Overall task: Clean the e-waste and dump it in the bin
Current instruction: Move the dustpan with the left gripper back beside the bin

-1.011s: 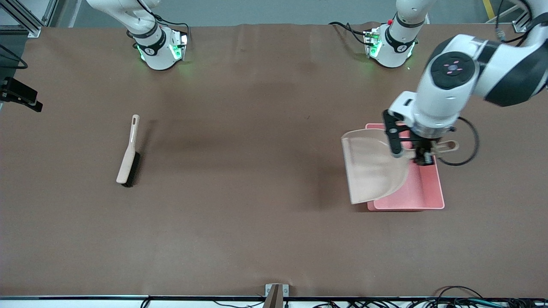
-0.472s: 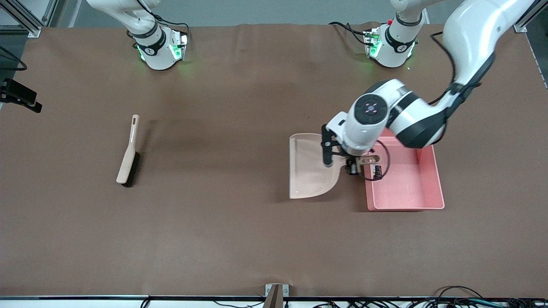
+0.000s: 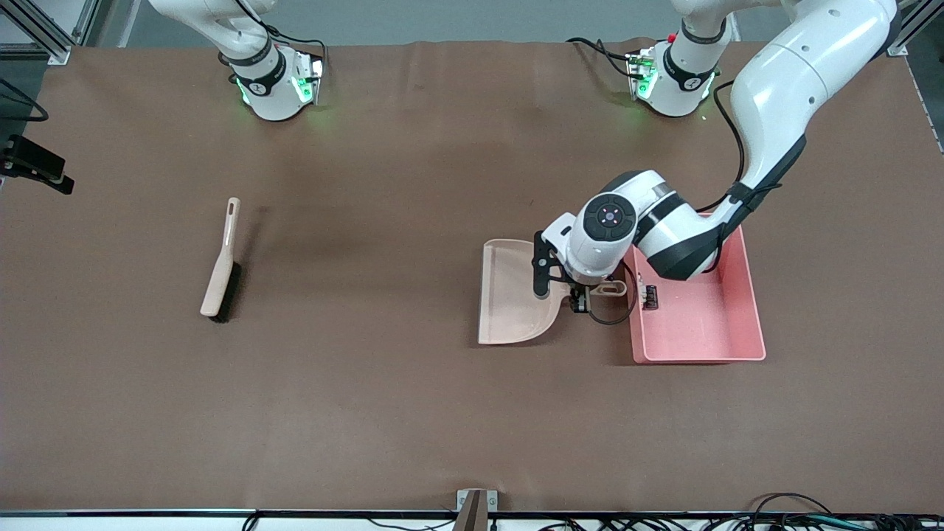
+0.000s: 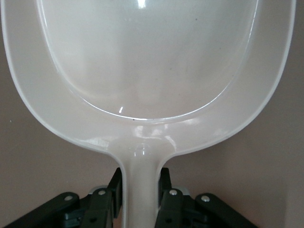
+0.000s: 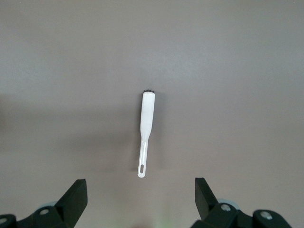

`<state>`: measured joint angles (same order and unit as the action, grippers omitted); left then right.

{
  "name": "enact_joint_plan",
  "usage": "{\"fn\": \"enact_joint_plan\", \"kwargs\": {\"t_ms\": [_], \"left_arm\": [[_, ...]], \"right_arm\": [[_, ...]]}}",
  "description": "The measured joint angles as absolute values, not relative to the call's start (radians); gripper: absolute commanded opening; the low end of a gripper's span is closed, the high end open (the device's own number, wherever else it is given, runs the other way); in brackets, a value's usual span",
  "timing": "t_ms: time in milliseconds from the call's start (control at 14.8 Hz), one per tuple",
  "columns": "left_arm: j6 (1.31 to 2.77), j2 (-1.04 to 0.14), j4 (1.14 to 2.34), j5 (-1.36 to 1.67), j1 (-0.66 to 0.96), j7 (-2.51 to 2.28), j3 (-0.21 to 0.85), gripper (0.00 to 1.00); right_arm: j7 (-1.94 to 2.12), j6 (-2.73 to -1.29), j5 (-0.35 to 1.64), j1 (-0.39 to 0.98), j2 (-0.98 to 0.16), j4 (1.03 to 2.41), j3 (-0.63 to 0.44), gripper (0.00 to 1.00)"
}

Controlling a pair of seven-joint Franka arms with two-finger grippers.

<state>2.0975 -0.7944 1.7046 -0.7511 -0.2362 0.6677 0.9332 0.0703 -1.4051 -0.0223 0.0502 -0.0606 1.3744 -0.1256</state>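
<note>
My left gripper needs to let go of the beige dustpan on the brown table (image 3: 518, 296) just beside the pink bin, with its handle toward the bin.
A beige dustpan (image 3: 512, 299) lies level beside the pink bin (image 3: 737, 346), toward the right arm's end of the table from it. My left gripper (image 3: 582, 301) is shut on the dustpan's handle, close to the bin's wall. In the left wrist view the pan (image 4: 152, 61) is empty and the black fingers (image 4: 115, 187) clamp both sides of the handle. The e-waste (image 3: 650, 297) lies inside the bin, against the wall closest to the dustpan. My right gripper (image 5: 141, 197) hangs open, high over the brush (image 5: 146, 128).
A beige hand brush with black bristles (image 3: 220, 269) lies on the brown table toward the right arm's end. Both arm bases (image 3: 276, 81) stand at the table's edge farthest from the front camera. Cables run along the edge nearest to it.
My left arm has carried the dustpan off the bin toward the table's middle and brought it down level beside the bin. The e-waste now shows inside the bin. The brush has not moved.
</note>
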Motion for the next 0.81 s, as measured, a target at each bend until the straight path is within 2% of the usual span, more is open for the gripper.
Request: {"fn": "enact_joint_plan", "kwargs": {"t_ms": [809], "left_arm": [[2.129,-0.811,1.699,-0.758,-0.150,0.624,0.846,0.16]], "right_arm": [[0.070,-1.413,-0.018,0.049,-0.063,1.391,-0.127,1.00]]}}
